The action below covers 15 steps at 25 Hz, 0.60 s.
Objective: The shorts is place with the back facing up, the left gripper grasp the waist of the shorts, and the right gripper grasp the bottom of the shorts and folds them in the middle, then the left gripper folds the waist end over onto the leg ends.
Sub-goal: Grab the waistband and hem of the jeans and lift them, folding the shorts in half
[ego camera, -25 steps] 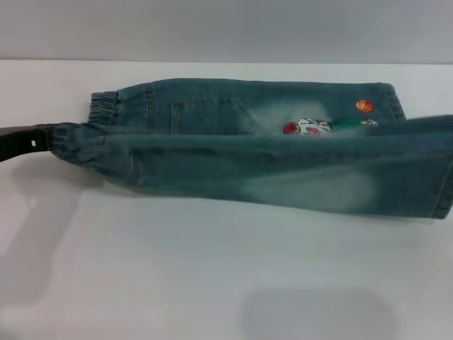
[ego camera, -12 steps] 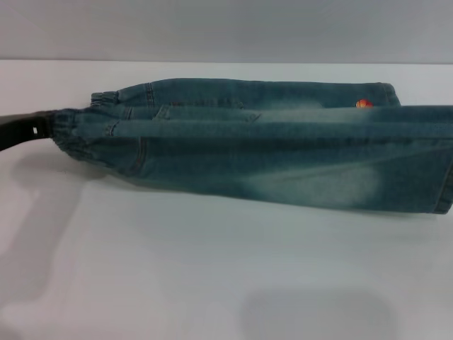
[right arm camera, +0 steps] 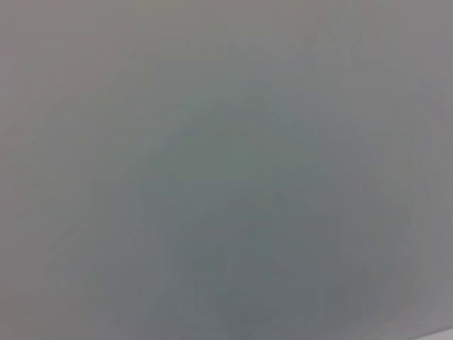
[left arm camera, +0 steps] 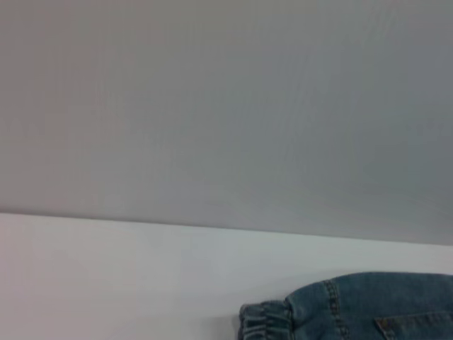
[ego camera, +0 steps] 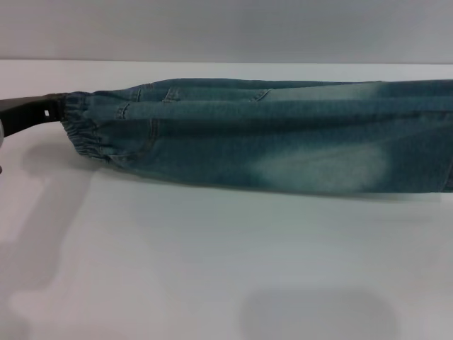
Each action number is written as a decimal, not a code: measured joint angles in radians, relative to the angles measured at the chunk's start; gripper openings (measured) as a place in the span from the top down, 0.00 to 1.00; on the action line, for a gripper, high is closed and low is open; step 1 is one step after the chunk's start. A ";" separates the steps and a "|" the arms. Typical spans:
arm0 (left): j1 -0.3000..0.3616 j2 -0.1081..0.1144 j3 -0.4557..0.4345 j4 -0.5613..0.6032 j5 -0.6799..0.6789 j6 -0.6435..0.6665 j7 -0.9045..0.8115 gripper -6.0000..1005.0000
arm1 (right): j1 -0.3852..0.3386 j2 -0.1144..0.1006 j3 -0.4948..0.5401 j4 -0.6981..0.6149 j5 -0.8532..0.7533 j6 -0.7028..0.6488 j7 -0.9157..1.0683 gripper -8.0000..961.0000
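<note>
Next, the shorts' bottom will slip out of my right gripper and drop onto the white table (ego camera: 413, 171), just beyond the large pale denim patch.
The blue-green denim shorts (ego camera: 269, 142) stretch across the white table (ego camera: 212, 269), with the near half lifted and draped over the far half. My left gripper (ego camera: 51, 111), a black claw at the left edge, is shut on the ruffled waist of the shorts (ego camera: 85, 126). The bottom of the shorts (ego camera: 448, 177) runs off the right edge, and the right gripper is out of view there. In the left wrist view the far part of the waist (left arm camera: 265, 322) lies flat on the table. The right wrist view holds only grey wall.
A grey wall (ego camera: 226, 28) rises behind the table's far edge. Bare white tabletop lies in front of the shorts, crossed by arm shadows (ego camera: 318, 315).
The lifted near half has swung farther back over the far half, hiding the cartoon print and orange ball. My left gripper rose and moved back with the waist.
</note>
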 joint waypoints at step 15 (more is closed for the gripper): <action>-0.066 -0.001 0.000 0.098 0.000 0.097 -0.002 0.96 | 0.119 0.000 0.115 -0.154 0.021 -0.048 -0.121 0.99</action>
